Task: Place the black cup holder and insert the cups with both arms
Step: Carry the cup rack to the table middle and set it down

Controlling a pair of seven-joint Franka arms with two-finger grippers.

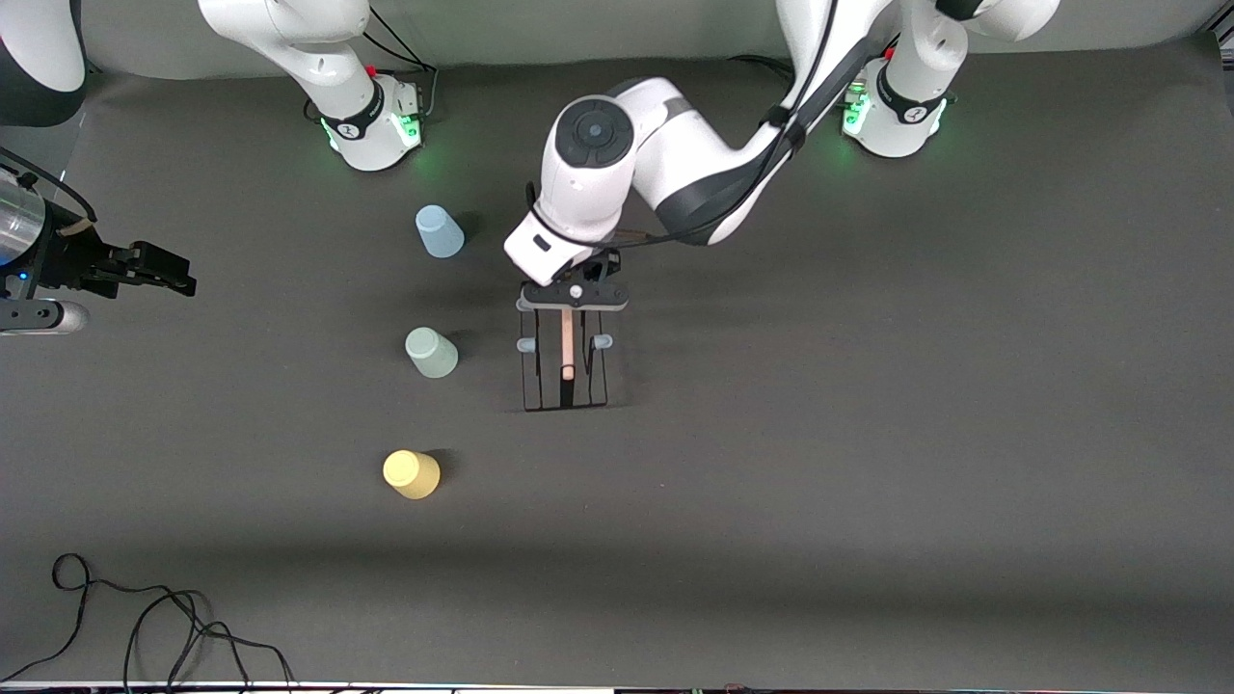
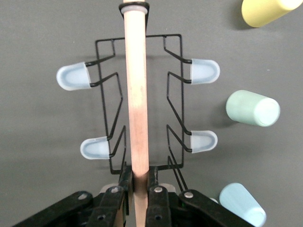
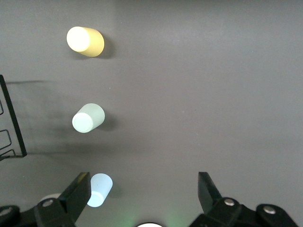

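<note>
The robot's left gripper should release the black cup holder on the bare table (image 1: 575, 357) (image 2: 142, 116) next to the grey-green cup.
The black cup holder (image 1: 566, 371) is at the table's middle, its wooden rod handle (image 2: 136, 94) on top and several pale-blue-tipped pegs (image 2: 73, 76) at its sides. My left gripper (image 1: 571, 310) is shut on the end of the rod (image 2: 138, 184) farther from the front camera. Three cups stand in a row toward the right arm's end: light blue (image 1: 440, 231), grey-green (image 1: 431, 352) and yellow (image 1: 412, 474). My right gripper (image 1: 178, 280) hangs open and empty (image 3: 144, 182) over the table's right-arm end, apart from the cups.
A loose black cable (image 1: 145, 627) lies at the front corner at the right arm's end. The arm bases (image 1: 371, 125) (image 1: 897, 116) stand along the table's back edge. The rack's edge (image 3: 12, 118) shows in the right wrist view.
</note>
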